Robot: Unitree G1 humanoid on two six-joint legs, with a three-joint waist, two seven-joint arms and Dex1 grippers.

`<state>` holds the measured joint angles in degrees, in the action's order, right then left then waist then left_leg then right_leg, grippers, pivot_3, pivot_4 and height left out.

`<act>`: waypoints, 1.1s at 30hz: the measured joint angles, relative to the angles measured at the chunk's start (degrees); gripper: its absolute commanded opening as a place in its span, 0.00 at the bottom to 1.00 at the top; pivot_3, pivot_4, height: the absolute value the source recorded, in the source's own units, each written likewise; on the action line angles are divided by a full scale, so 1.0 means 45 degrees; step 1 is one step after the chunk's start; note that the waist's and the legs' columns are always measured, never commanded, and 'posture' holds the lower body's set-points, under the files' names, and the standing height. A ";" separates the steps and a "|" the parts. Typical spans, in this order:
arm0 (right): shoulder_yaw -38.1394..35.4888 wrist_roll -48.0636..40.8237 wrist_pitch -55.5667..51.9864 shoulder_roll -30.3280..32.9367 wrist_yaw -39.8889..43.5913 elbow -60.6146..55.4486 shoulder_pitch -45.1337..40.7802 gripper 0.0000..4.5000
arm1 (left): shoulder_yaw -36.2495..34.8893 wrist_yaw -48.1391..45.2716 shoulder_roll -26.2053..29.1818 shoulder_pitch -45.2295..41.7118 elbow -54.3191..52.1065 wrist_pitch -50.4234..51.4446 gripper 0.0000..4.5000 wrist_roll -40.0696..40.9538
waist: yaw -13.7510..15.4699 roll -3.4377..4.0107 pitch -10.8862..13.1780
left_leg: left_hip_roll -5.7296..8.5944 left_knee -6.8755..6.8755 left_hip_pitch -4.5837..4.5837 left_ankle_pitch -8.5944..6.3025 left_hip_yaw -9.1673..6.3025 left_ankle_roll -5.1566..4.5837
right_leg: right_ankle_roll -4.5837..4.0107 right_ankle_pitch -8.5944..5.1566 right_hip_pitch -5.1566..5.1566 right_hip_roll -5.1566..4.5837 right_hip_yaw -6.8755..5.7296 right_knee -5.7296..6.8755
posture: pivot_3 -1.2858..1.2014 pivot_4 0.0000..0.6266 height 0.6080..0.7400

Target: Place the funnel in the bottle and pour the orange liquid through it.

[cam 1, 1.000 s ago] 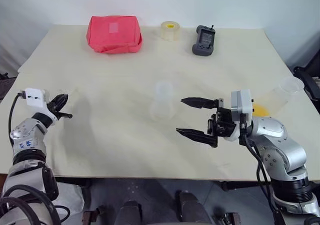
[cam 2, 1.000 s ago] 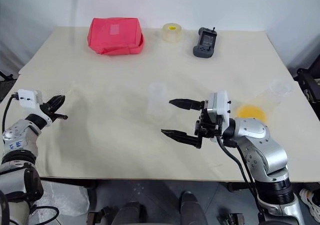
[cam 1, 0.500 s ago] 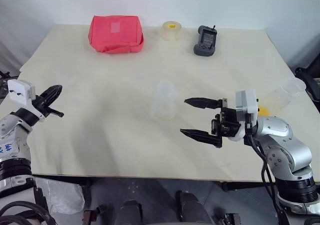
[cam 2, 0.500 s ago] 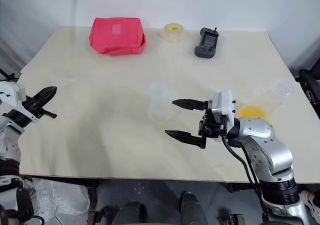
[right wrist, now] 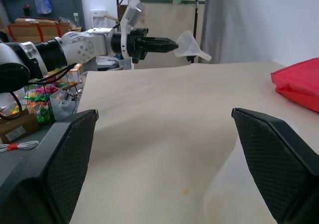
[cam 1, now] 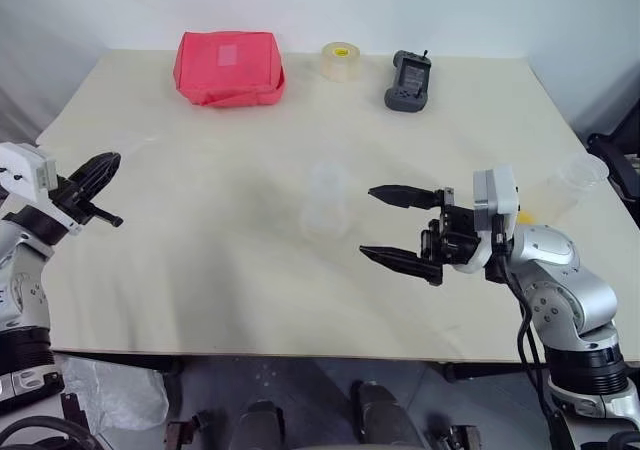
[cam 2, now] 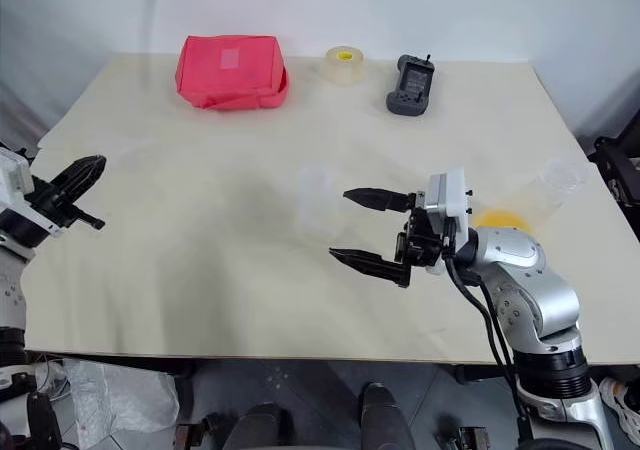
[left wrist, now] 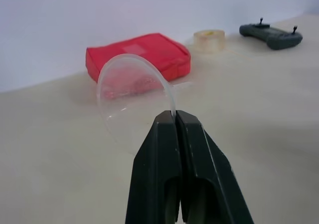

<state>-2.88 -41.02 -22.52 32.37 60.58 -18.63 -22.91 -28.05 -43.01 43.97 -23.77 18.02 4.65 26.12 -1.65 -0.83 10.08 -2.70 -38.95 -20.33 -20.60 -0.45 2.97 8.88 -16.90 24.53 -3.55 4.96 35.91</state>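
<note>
The clear funnel, now in the air over the table's edge, will be released by my left gripper in the opening of the translucent bottle [cam 1: 327,164], and it will sit there with its spout pointing down.
My left gripper [left wrist: 175,115] is shut on the rim of the clear funnel [left wrist: 134,92] and holds it in the air over the table's left edge. From the right wrist view, the funnel [right wrist: 192,41] sticks out past the left gripper's black fingers [right wrist: 159,45]. The translucent bottle [cam 1: 326,200] stands upright at mid-table. Just to its right, my right gripper [cam 1: 368,223] is open and pointing left, with nothing between its fingers. The orange liquid [cam 2: 497,220] sits in the bottom of a clear cup [cam 2: 550,183] behind my right wrist.
A red pouch [cam 1: 229,67], a roll of tape [cam 1: 340,60] and a black controller [cam 1: 407,80] lie along the table's far edge. The cup stands close to the table's right edge.
My left gripper has risen off the table with the funnel still in its grip. The right gripper has stayed open beside the bottle.
</note>
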 measured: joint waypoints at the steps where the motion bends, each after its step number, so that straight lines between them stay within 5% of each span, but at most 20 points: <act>1: 0.0000 0.0000 0.0000 0.0000 0.0000 0.0003 0.0001 1.00 | -0.0027 -0.0059 0.0000 0.0010 -0.0149 0.0062 0.00 0.0097 | 0.0000 0.0000 0.0000 | 0.0000 0.0000 0.0000 0.0000 0.0000 0.0000 | 0.0000 0.0000 0.0000 0.0000 0.0000 0.0000 | 0.52 0.24 1.00; 17: -0.0346 -0.0010 0.0012 0.0123 0.0004 0.0076 0.0227 1.00 | 0.1045 -0.1750 0.0000 -0.0086 -0.1977 0.1138 0.00 0.0611 | 0.0017 -0.0001 0.0001 | 0.0000 -0.0002 -0.0002 -0.0006 0.0000 -0.0012 | 0.0000 0.0000 -0.0002 0.0002 0.0001 -0.0006 | 0.52 0.24 1.00; 33: -0.1561 0.0241 0.0415 -0.0284 -0.2084 -0.0462 0.2657 1.00 | 0.5228 -0.6519 0.0286 -0.6490 0.0958 0.0765 0.00 -0.0460 | -0.0034 0.0009 0.0013 | 0.0003 -0.0001 -0.0001 0.0011 0.0013 0.0018 | 0.0000 0.0000 0.0001 0.0023 0.0015 -0.0011 | 0.52 0.24 1.00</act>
<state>-9.91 -39.94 -20.65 31.09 51.20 -20.71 -10.96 -4.53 -72.34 45.26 -52.98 22.34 8.09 24.05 -1.80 -0.78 10.14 -2.69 -38.95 -20.33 -20.55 -0.39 3.05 8.88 -16.90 24.54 -3.45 5.02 35.86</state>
